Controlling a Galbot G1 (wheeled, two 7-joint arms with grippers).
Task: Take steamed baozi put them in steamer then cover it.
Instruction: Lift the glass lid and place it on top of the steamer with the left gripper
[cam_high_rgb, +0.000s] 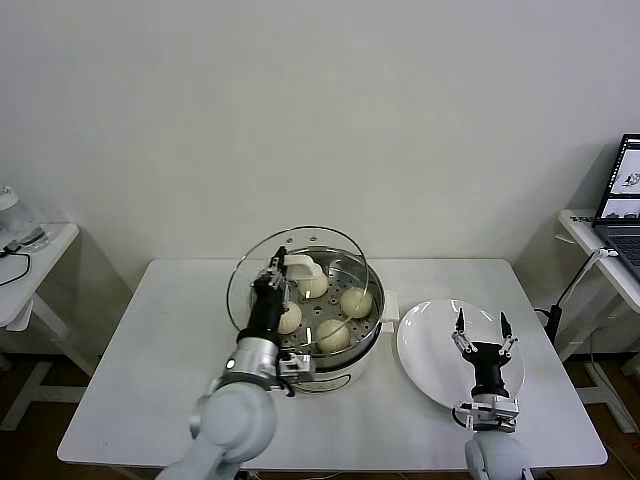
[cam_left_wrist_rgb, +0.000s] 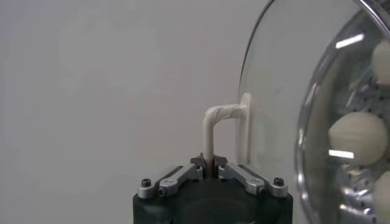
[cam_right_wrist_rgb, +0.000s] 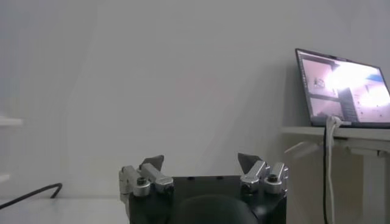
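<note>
The robot's left gripper will release the clear glass cover on the steel steamer's rim, centred over the baozi (cam_high_rgb: 318, 302). The cover is now held roughly level above the steamer, still a little too far left.
The steel steamer (cam_high_rgb: 352, 368) stands mid-table with several cream-white baozi (cam_high_rgb: 356, 301) on its perforated tray. My left gripper (cam_high_rgb: 280, 266) is shut on the cream-white handle (cam_left_wrist_rgb: 213, 125) of the clear glass cover (cam_high_rgb: 243, 285), holding it roughly level above the steamer's left side. In the left wrist view the handle runs between the closed jaws of that gripper (cam_left_wrist_rgb: 209, 163), the cover (cam_left_wrist_rgb: 280, 103) appears beside it, and baozi (cam_left_wrist_rgb: 358, 137) show through the glass. My right gripper (cam_high_rgb: 481, 330) is open and empty above the white plate (cam_high_rgb: 430, 355).
The white plate lies right of the steamer. A small side table (cam_high_rgb: 25, 260) stands at far left. Another side table with an open laptop (cam_high_rgb: 625, 195) and a hanging cable stands at far right; the laptop also shows in the right wrist view (cam_right_wrist_rgb: 344, 88).
</note>
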